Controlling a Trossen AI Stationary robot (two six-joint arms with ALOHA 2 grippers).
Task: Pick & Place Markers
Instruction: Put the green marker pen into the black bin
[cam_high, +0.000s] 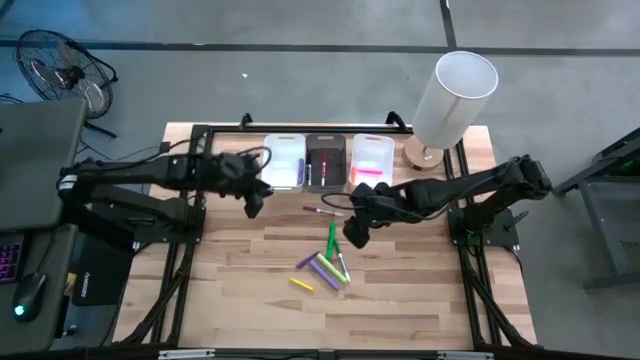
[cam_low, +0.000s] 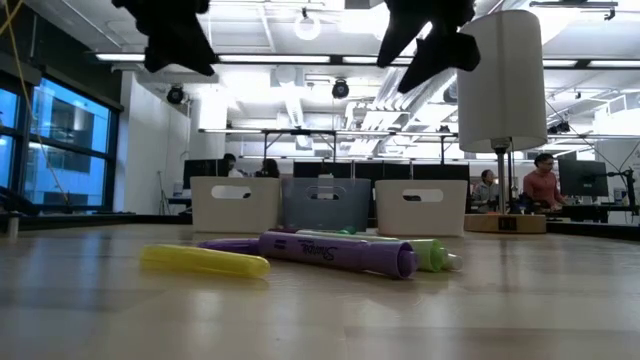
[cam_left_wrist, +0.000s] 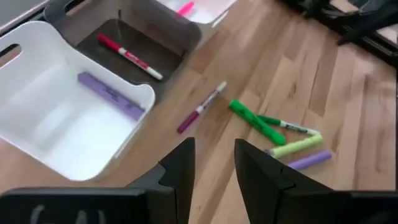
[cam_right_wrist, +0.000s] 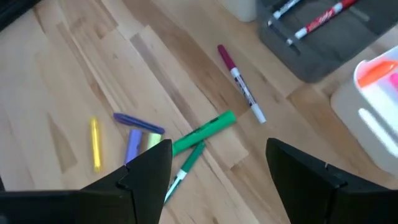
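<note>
The slim green marker beside the thick green one is next for my right gripper, which should move over and close on the marker's body (cam_high: 345, 272) (cam_right_wrist: 170, 193) near its white end.
Several markers lie loose on the wooden table: a green marker (cam_high: 331, 238), a purple one (cam_high: 325, 268), a yellow one (cam_high: 301, 284) and a slim purple pen (cam_high: 322, 211). At the far edge stand a white bin (cam_left_wrist: 37, 124) holding a purple marker (cam_left_wrist: 111, 95), a dark bin (cam_left_wrist: 155, 34) holding a red marker (cam_left_wrist: 129, 56), and another white bin (cam_high: 372, 160) with a pink marker (cam_left_wrist: 185, 8). My left gripper (cam_left_wrist: 211, 165) hangs open and empty in front of the first white bin. My right gripper (cam_right_wrist: 217, 168) hovers wide open above the loose markers.
A tall white cylinder lamp (cam_high: 452, 95) stands at the table's far right corner, close behind the right arm. A fan (cam_high: 60, 70) stands on the floor beyond the far left corner. Bare wood lies along the near edge (cam_high: 330, 325).
</note>
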